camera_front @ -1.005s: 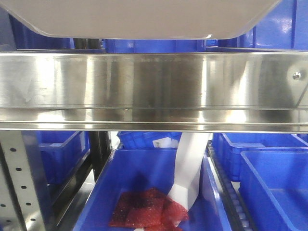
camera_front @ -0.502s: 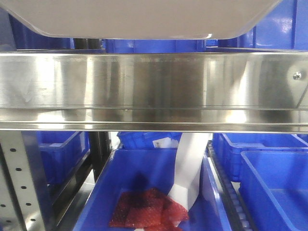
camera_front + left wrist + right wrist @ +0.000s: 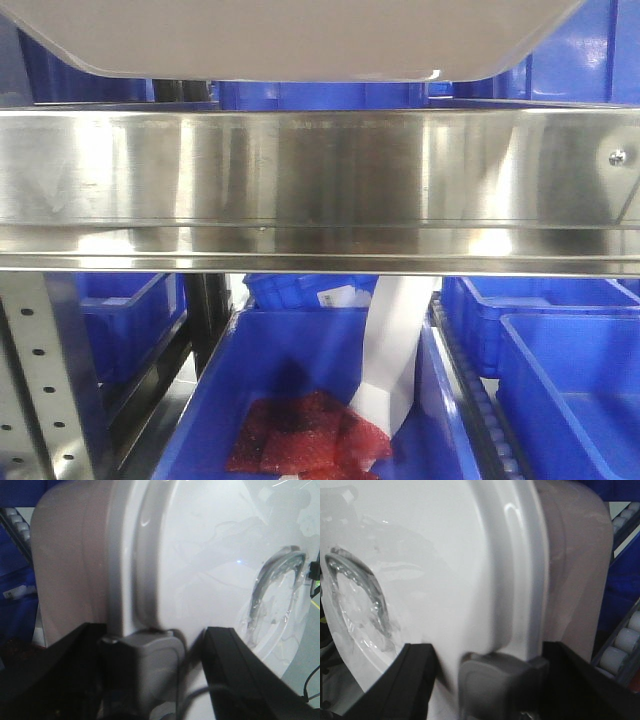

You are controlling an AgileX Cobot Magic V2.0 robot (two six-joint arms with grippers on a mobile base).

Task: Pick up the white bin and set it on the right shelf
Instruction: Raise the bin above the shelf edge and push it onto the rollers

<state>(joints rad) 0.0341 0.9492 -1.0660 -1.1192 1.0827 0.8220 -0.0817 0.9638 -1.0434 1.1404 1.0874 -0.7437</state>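
Observation:
The robot's left gripper will release the white bin on the shelf (image 3: 322, 106) just behind the middle of the steel front rail.
The white bin (image 3: 290, 40) hangs at the top of the front view, its pale underside just above the right shelf's wide steel front rail (image 3: 320, 180). In the left wrist view the bin (image 3: 200, 555) fills the picture, with its glossy lid and recessed handle (image 3: 275, 590). My left gripper (image 3: 150, 675) is shut on the bin's end, its black fingers on either side of a grey latch (image 3: 142, 660). At the other end my right gripper (image 3: 490, 680) is shut on the bin (image 3: 445, 555) around a matching grey latch (image 3: 502, 677).
Under the shelf rail stand blue bins (image 3: 570, 390); the middle one (image 3: 300, 350) holds a red mesh bag (image 3: 305, 435) and a white strip (image 3: 395, 350). A perforated grey upright (image 3: 40, 380) stands at the lower left. Conveyor rollers (image 3: 625, 640) run beside the bin's right end.

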